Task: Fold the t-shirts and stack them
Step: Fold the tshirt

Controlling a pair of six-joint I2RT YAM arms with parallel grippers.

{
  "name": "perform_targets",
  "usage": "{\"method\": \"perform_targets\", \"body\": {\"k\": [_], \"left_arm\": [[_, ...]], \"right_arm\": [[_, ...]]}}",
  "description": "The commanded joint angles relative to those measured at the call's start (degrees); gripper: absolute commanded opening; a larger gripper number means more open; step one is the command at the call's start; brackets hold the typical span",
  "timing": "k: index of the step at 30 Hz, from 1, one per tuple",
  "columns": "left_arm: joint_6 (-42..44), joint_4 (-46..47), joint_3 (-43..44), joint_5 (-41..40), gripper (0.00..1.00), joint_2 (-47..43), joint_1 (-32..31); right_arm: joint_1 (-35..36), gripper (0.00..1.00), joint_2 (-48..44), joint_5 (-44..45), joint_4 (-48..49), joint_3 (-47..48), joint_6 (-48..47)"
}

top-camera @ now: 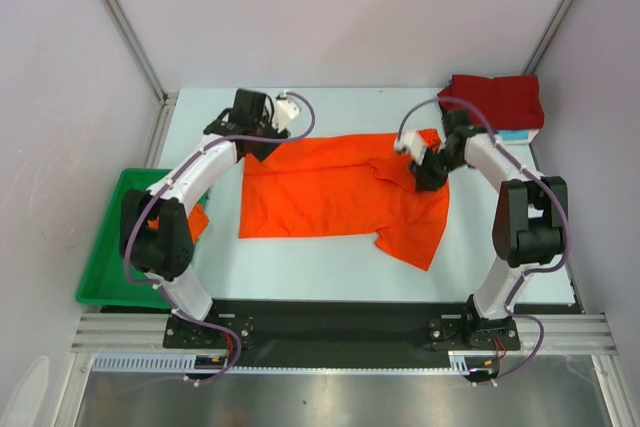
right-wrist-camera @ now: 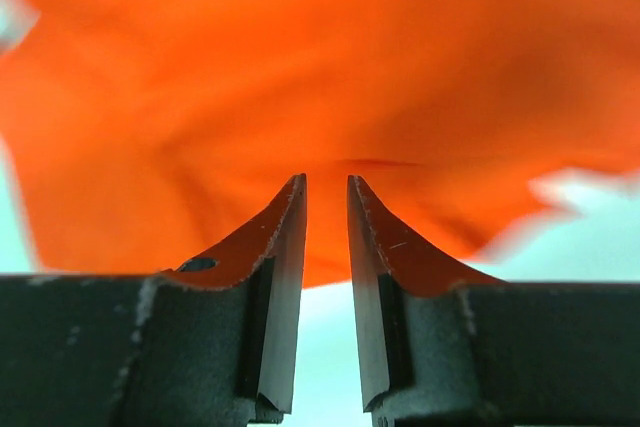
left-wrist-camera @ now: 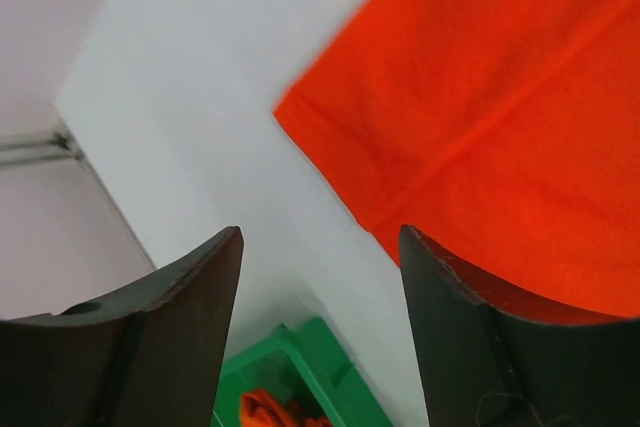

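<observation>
I will use my left gripper to close on the near corner [top-camera: 242, 235] of the orange t-shirt, on the side that is toward the green tray.
A bright orange t-shirt [top-camera: 330, 197] lies spread flat across the middle of the table. My left gripper [top-camera: 258, 145] hovers at its far left corner, open and empty. In the left wrist view my gripper [left-wrist-camera: 320, 232] is over bare table, with the shirt's corner [left-wrist-camera: 480, 117] to the upper right. My right gripper [top-camera: 427, 171] hovers above the shirt's far right part. In the right wrist view it [right-wrist-camera: 327, 179] is closed to a narrow gap, with orange cloth [right-wrist-camera: 330, 67] lying below the empty tips. A dark red t-shirt [top-camera: 495, 97] lies folded at the back right on a turquoise one [top-camera: 517, 134].
A green tray [top-camera: 115, 247] stands off the table's left edge with orange cloth [top-camera: 198, 219] in it. The tray [left-wrist-camera: 310, 362] also shows between the left fingers. Frame posts and walls close in the back and sides.
</observation>
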Motion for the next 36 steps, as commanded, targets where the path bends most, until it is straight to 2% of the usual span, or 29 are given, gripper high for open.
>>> {"method": "perform_targets", "body": {"k": [1,5,11,16,36], "left_arm": [[0.2,-3.7,-7.3,3.2,0.68,-1.7,1.3],[-0.9,-3.7,-13.0,3.2,0.63,-4.1,1.5],[-0.4,-3.1,-17.6,2.0,0.62,-5.9,1.9],[-0.4,-3.0,-18.3,1.6,0.61,-5.6,2.7],[-0.7,-4.4,-18.6,1.2,0.65,-3.8,3.4]], "right_arm": [[2.3,0.28,-5.4,-0.9,-8.1,-10.0,-18.8],[5.2,0.25,-12.6,0.1,-6.3,-21.5,-28.3],[7.2,0.24,-19.5,0.0,-14.1,-27.8,-40.8],[7.8,0.23,-23.7,-0.2,-19.8,-30.8,-46.9],[8.0,0.31,-14.3,0.7,-23.2,-28.7,-52.4]]}}
